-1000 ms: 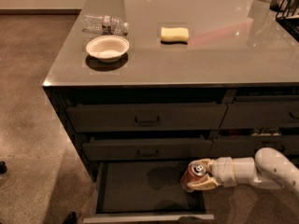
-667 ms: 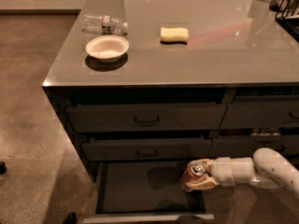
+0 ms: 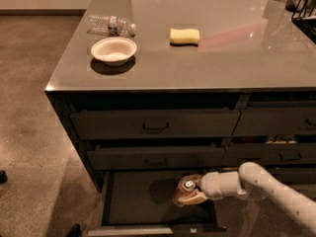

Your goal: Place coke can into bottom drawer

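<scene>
My gripper will let go of the coke can in the bottom drawer (image 3: 155, 215), just behind the middle of the drawer's pale rim.
The coke can (image 3: 184, 188), red-brown with a silver top, is held upright in my gripper (image 3: 189, 192), which is shut on it. The white arm (image 3: 266, 189) reaches in from the lower right. The can hangs over the right part of the open bottom drawer (image 3: 143, 196), a shallow dark drawer with a pale front rim (image 3: 153, 229). I cannot tell whether the can touches the drawer floor.
Two shut drawers with black bar handles (image 3: 155, 127) sit above the open one. On the counter (image 3: 237, 58) lie a white bowl (image 3: 114, 50), a clear plastic water bottle (image 3: 109, 24) and a yellow sponge (image 3: 185, 35). A dark rack (image 3: 303, 6) stands at the far right.
The gripper with the can has shifted slightly left over the drawer. Nothing else moved.
</scene>
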Robot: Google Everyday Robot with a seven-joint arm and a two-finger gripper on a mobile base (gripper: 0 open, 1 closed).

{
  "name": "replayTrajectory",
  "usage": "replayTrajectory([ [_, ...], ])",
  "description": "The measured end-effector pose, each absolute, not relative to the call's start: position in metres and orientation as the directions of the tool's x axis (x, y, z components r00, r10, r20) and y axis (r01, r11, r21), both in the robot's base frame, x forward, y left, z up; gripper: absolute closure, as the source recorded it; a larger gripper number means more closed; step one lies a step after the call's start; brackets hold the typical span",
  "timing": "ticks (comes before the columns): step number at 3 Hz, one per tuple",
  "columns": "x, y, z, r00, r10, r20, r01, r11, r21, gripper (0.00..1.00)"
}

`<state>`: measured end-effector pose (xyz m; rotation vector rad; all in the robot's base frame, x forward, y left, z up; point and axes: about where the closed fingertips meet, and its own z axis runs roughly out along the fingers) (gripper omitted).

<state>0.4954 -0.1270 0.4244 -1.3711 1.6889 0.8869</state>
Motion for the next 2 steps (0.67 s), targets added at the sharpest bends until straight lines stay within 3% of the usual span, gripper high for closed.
replayTrajectory([
  [2,0.487,-0.072,0.317,0.020,-0.468,-0.883,-0.994,0.089,-0.070,1.00],
])
